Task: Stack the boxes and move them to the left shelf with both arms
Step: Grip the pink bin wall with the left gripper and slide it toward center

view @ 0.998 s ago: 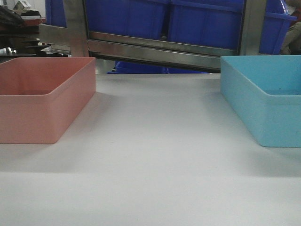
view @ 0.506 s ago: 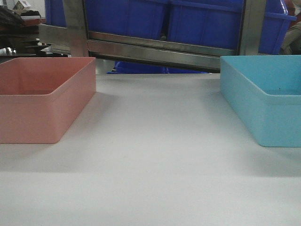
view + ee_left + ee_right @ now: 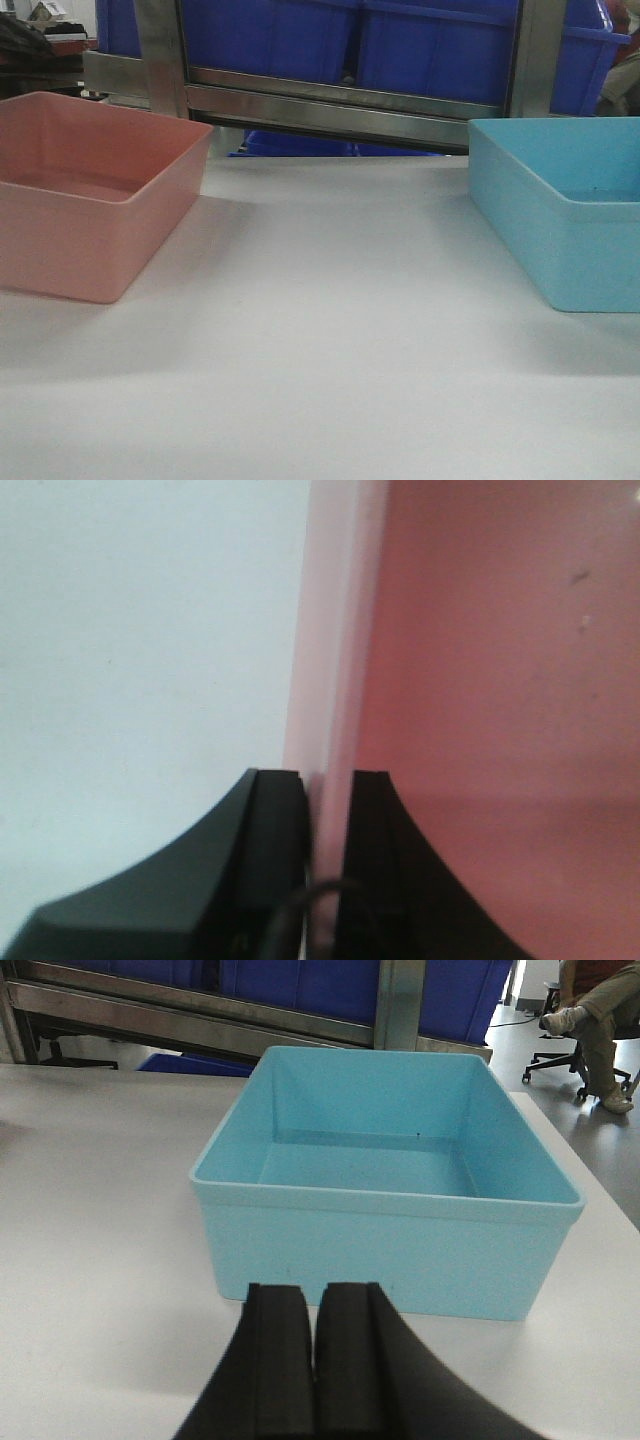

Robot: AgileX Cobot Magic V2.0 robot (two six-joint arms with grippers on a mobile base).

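Note:
Next, the left gripper releases the salmon pink box on the bare middle of the white table [image 3: 289, 270], next to the blue box.
The salmon pink box [image 3: 95, 190] is at the table's left, tilted, with its left side raised. In the left wrist view my left gripper [image 3: 327, 780] is shut on the pink box's wall [image 3: 330, 660], one finger outside, one inside. The light sky blue box [image 3: 560, 215] sits flat at the right. In the right wrist view my right gripper [image 3: 316, 1295] is shut and empty, just short of the blue box's [image 3: 385, 1185] near wall. Neither gripper shows in the front view. No roller shelf is in view.
A steel rack rail [image 3: 330, 105] with large dark blue crates [image 3: 440, 45] stands behind the white table [image 3: 330, 330]. A seated person [image 3: 600, 1010] is at the far right, beyond the table's right edge.
The pink box has tilted and risen at its left side, and its far rim now stands higher. The blue box has not moved.

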